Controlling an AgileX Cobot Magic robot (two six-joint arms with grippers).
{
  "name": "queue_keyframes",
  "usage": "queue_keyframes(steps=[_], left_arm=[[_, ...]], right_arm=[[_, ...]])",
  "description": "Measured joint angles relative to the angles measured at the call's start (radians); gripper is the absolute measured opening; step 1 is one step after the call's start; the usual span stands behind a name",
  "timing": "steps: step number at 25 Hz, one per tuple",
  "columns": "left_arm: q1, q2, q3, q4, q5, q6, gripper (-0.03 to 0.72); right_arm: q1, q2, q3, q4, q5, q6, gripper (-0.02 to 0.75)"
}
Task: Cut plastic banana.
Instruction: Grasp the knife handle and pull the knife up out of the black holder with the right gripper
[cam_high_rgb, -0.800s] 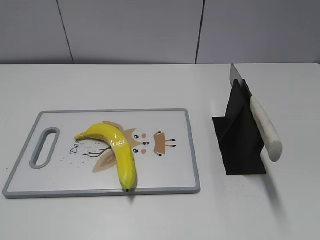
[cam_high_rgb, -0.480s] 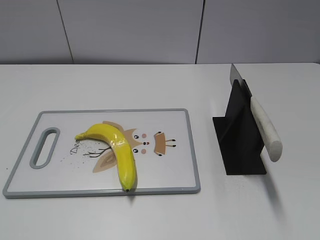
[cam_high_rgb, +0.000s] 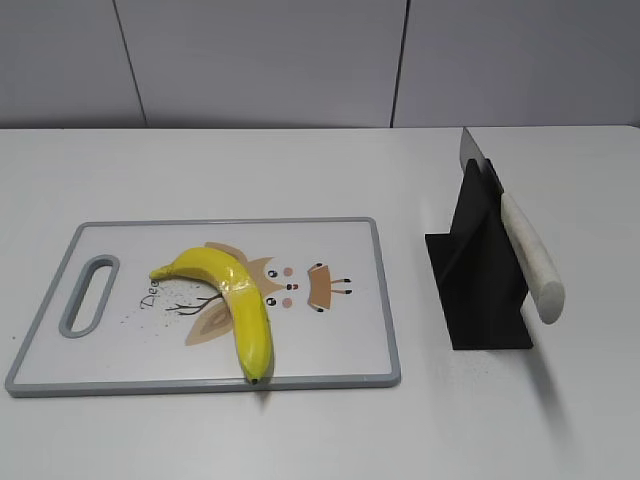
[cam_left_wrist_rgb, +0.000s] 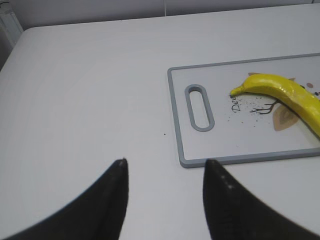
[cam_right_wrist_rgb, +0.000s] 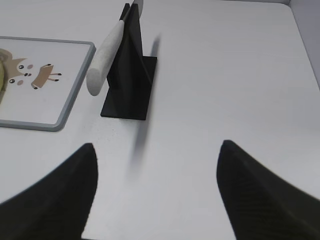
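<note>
Next, my right gripper should go to the middle of the knife's white handle (cam_high_rgb: 530, 252) (cam_right_wrist_rgb: 107, 56) in the black stand and close there.
The plastic banana (cam_high_rgb: 235, 295) is glossy yellow and sharply bent. It lies on a white cutting board (cam_high_rgb: 340, 345) with a grey rim; it also shows in the left wrist view (cam_left_wrist_rgb: 285, 90). A knife with a white handle (cam_high_rgb: 530, 255) rests in a black stand (cam_high_rgb: 480, 290) to the right of the board; the right wrist view shows it too (cam_right_wrist_rgb: 105, 55). My left gripper (cam_left_wrist_rgb: 165, 162) is open and empty over bare table, near the board's handle corner. My right gripper (cam_right_wrist_rgb: 157, 147) is open and empty, well short of the stand. Neither gripper shows in the exterior view.
The board (cam_left_wrist_rgb: 200, 155) has a slot handle (cam_left_wrist_rgb: 199, 106) at its left end and a cartoon print. The black stand (cam_right_wrist_rgb: 131, 85) rises upright from a flat base. A grey wall stands behind the white table (cam_high_rgb: 300, 170).
</note>
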Motion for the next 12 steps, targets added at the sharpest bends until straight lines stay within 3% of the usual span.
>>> queue_keyframes(steps=[12], left_arm=[[0.000, 0.000, 0.000, 0.000, 0.000, 0.000, 0.473]], right_arm=[[0.000, 0.000, 0.002, 0.000, -0.017, 0.000, 0.588]])
